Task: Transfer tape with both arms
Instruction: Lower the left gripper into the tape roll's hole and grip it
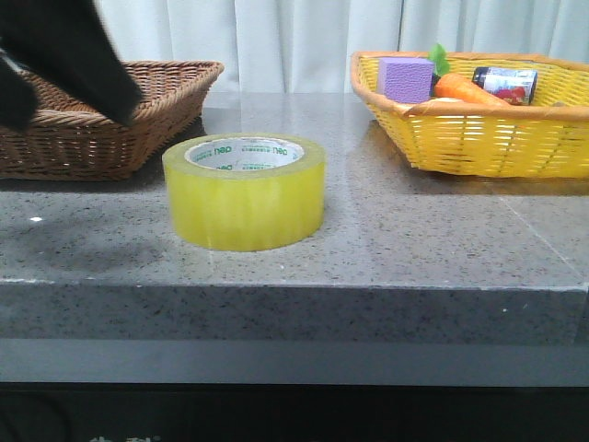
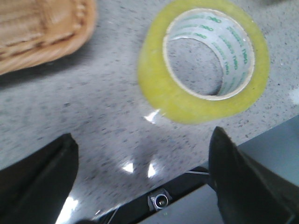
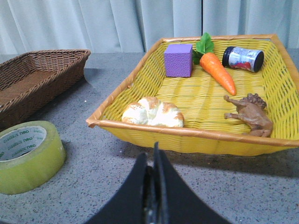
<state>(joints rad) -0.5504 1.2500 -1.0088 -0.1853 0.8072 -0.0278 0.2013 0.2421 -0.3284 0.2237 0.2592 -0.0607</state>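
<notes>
Next, I close my left gripper on the side of the yellow tape roll (image 1: 176, 158) (image 2: 158, 84) nearest the brown wicker basket, with a finger inside the tape roll's white core.
The yellow tape roll (image 1: 244, 191) lies flat on the grey stone table, its white core with green print facing up. My left gripper (image 1: 60, 55) shows as a black blur at the upper left of the front view, above and left of the tape. In the left wrist view my left gripper (image 2: 145, 154) is wide open and empty, its fingers (image 2: 240, 182) apart above the table edge, with the tape (image 2: 203, 60) ahead of them and not between them. My right gripper (image 3: 154, 161) is shut and empty, well above the table, with the tape (image 3: 25, 156) off to its side.
A brown wicker basket (image 1: 110, 124) stands at the back left. A yellow basket (image 1: 479, 138) at the back right holds a purple block (image 3: 178, 59), a carrot (image 3: 217, 71), a jar (image 3: 243, 58), a toy lion (image 3: 250, 114) and a bread roll (image 3: 152, 112).
</notes>
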